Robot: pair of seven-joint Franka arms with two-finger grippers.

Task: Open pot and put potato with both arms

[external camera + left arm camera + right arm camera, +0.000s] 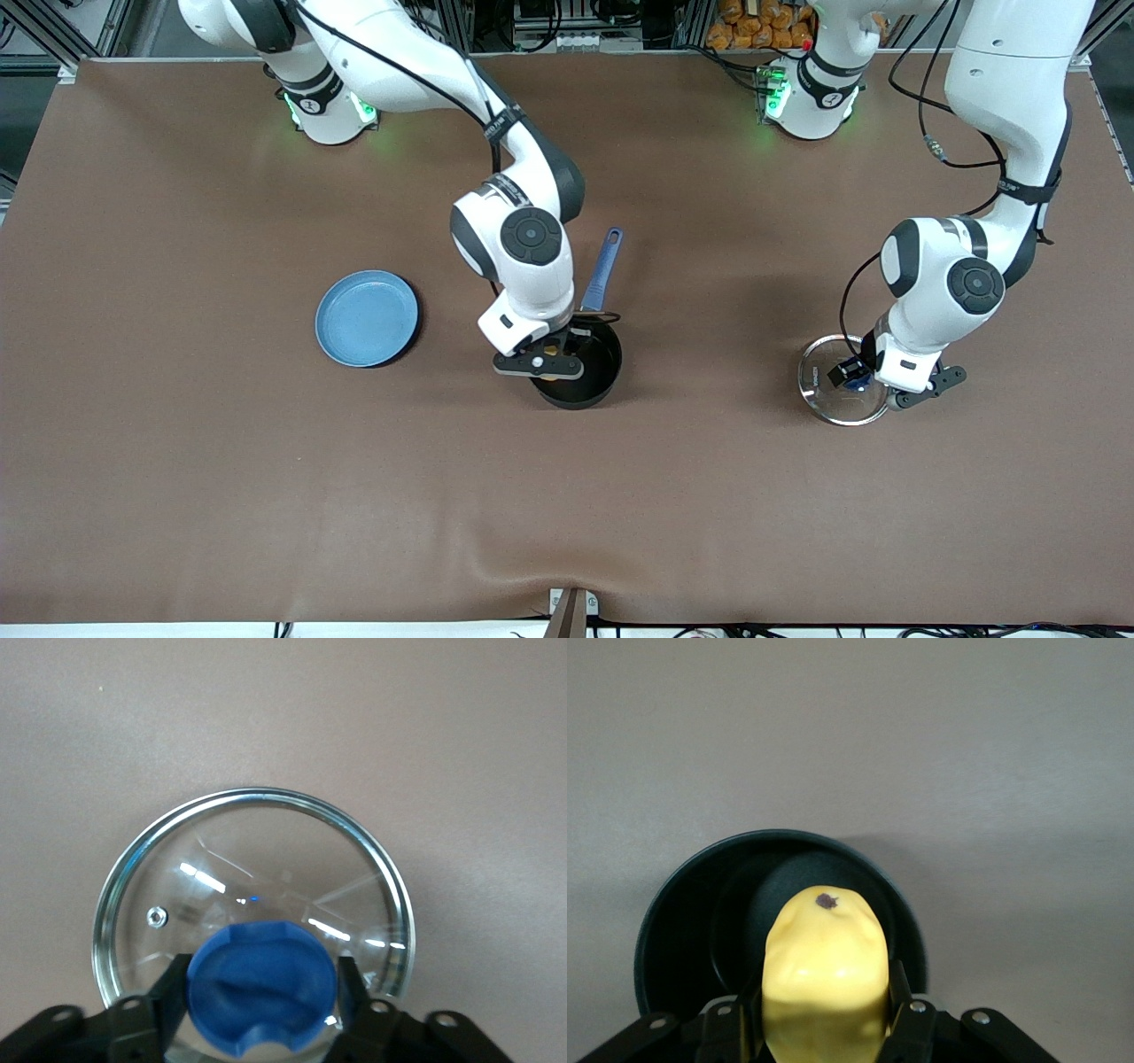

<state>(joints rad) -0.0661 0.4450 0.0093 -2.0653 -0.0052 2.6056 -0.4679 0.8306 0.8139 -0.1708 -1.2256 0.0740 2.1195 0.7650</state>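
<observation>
Next, my right gripper releases the yellow potato, now held just over the pot's opening, on the bottom of the black pot, near its middle (580, 366) (804, 943).
The black pot (595, 377) stands uncovered at the table's middle, its blue handle (602, 266) pointing toward the arms' bases. My right gripper (551, 353) is shut on the yellow potato (558, 351) and holds it just over the pot's opening. In the right wrist view the potato (824, 966) sits between the fingers above the pot's rim (673, 930). The glass lid (817, 383) lies on the table toward the left arm's end. My left gripper (855, 379) is shut on its blue knob (261, 988); the lid's glass (257, 859) rests flat.
A flat blue plate (367, 317) lies on the brown table toward the right arm's end. Orange items (762, 22) are heaped past the table's edge near the left arm's base. A bracket (571, 611) sits at the table's front edge.
</observation>
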